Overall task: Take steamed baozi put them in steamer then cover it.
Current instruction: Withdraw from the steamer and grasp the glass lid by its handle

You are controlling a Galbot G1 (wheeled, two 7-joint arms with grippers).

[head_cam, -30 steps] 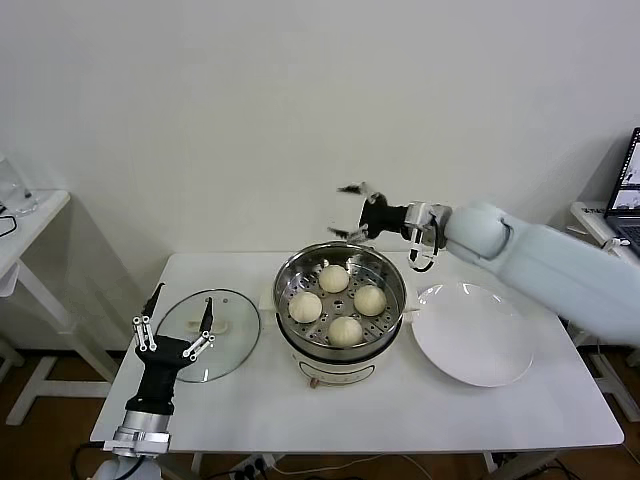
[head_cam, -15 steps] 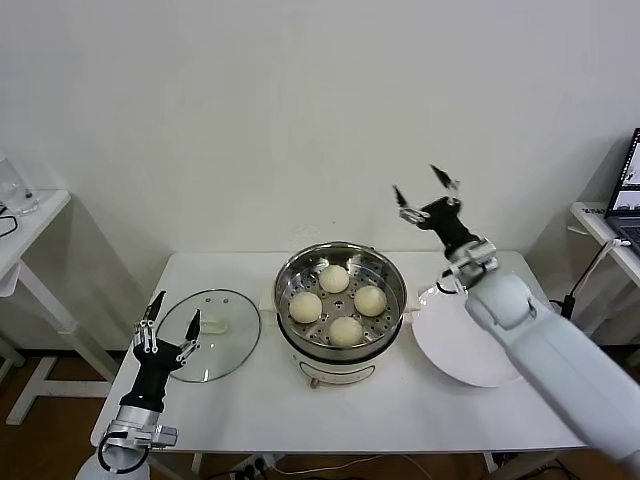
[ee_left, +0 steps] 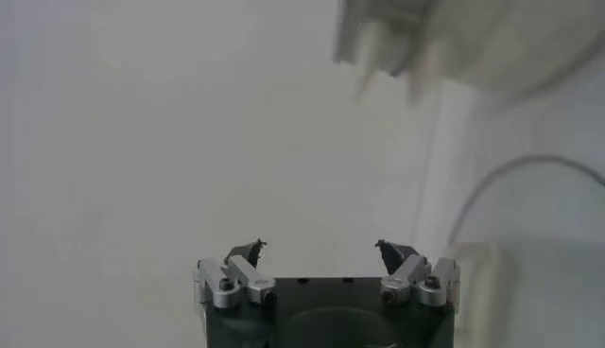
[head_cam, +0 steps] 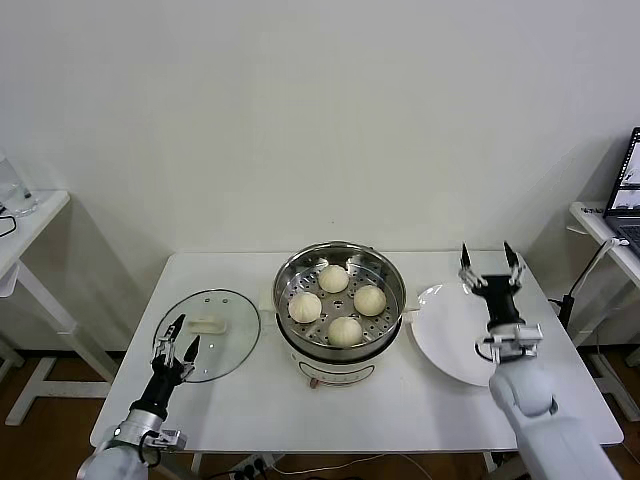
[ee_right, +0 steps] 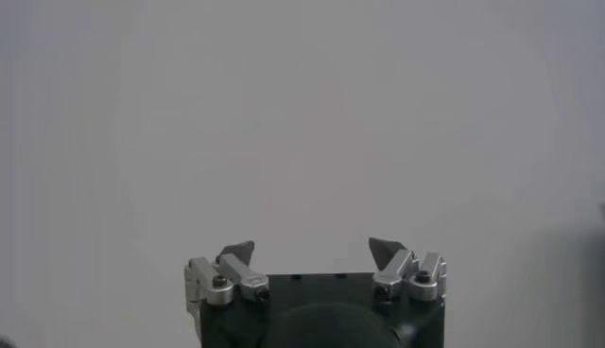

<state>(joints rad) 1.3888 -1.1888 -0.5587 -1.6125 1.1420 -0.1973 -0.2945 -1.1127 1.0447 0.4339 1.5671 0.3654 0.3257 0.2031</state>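
The robot's left gripper will next move to the glass cover's white handle (head_cam: 203,326) (ee_left: 476,307) and close there, since the cover has to go onto the steamer.
Several cream-white baozi (head_cam: 334,278) lie on the perforated tray inside the shiny steel steamer (head_cam: 384,268) at the table's middle. The glass cover (head_cam: 235,335) with its white handle lies flat on the table left of the steamer. My left gripper (head_cam: 178,337) is open and empty, pointing up at the cover's near edge. My right gripper (head_cam: 490,263) is open and empty, pointing up above the white plate, right of the steamer. The right wrist view shows only open jaws against a blank wall; the left also shows part of the glass cover with its handle and part of the steamer.
A flat white plate (head_cam: 455,350) lies right of the steamer. The white table (head_cam: 400,420) has its front edge near my arms. A side table (head_cam: 30,225) stands far left and a laptop (head_cam: 626,185) far right.
My right arm has swung from above the steamer's back rim to the right and down, over the plate. My left gripper has dropped lower and its jaws have stayed open.
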